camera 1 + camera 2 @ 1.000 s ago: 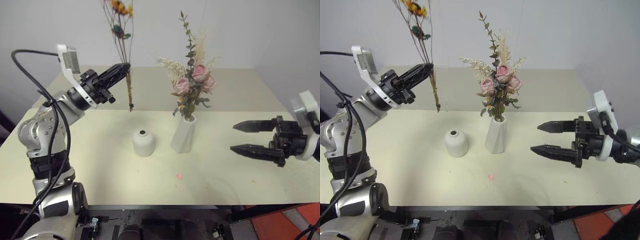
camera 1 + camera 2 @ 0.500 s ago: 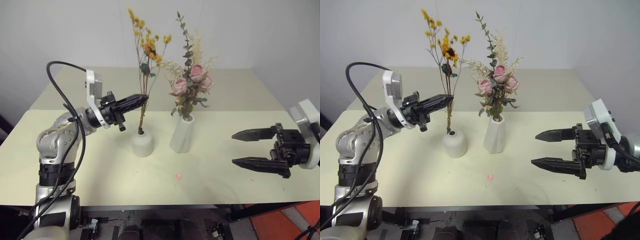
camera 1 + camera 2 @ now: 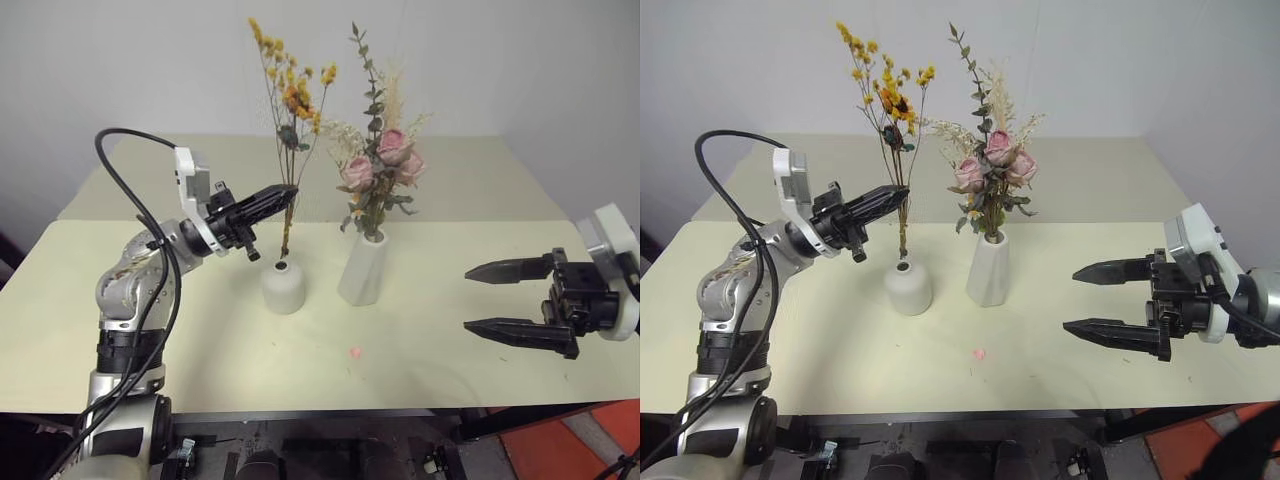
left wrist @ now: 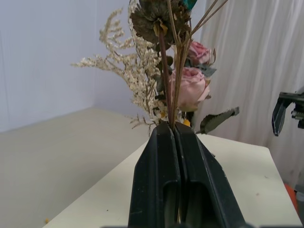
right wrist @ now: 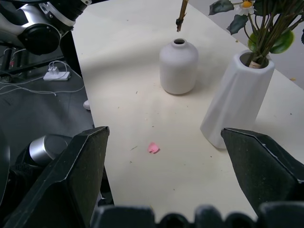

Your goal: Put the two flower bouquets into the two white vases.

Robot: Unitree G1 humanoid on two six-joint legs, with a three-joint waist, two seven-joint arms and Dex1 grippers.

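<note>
The robot's left gripper will release the thin yellow-orange sprig in the hole of the short round white vase [image 3: 281,266].
My left gripper [image 3: 287,192] is shut on the stems of the thin yellow-orange sprig [image 3: 288,90], which it holds upright. The stems' lower end [image 5: 180,21] hangs just above the hole of the short round white vase [image 3: 283,287]. Right beside that vase, the tall white vase [image 3: 363,268] holds the bouquet of pink roses, green sprigs and cream grasses [image 3: 381,170]. The left wrist view has the shut fingers [image 4: 161,156] clamping the stems, with the roses [image 4: 189,88] behind. My right gripper [image 3: 468,298] stands open and empty, well to the right of both vases, a hand's length above the table.
The vases stand mid-way along the pale yellow table [image 3: 180,340]. A small pink scrap [image 3: 356,352] lies on it in front of them. A white wall closes the far side. Cables and a plug [image 5: 52,73] lie on the floor beyond the table's near edge.
My left gripper brought the sprig down and to the right from high over the table's left to above the short vase, then barely moved. The right gripper moved a little toward the table's near edge, then kept still.
</note>
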